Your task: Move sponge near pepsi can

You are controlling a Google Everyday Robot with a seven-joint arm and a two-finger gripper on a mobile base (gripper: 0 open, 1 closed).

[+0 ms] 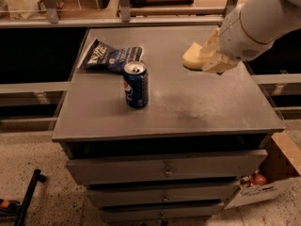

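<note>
The sponge will be released on the grey cabinet top close beside the pepsi can (162, 76), toward the middle. The sponge is held above the top's back part now.
The pale yellow sponge (191, 57) is held in my gripper (208, 60), a little above the back right part of the grey cabinet top (197, 102). The cream-coloured fingers (217, 64) close around its right end, and the white arm reaches in from the upper right. The dark blue pepsi can (136, 84) stands upright on the left-centre of the top, well to the left of and nearer the front than the sponge. The two are clearly apart.
A dark blue chip bag (110, 56) lies flat just behind the can at the back left. The cabinet has drawers (164, 171) below. A cardboard box (263, 182) sits on the floor at the right. Shelving rails run along the back.
</note>
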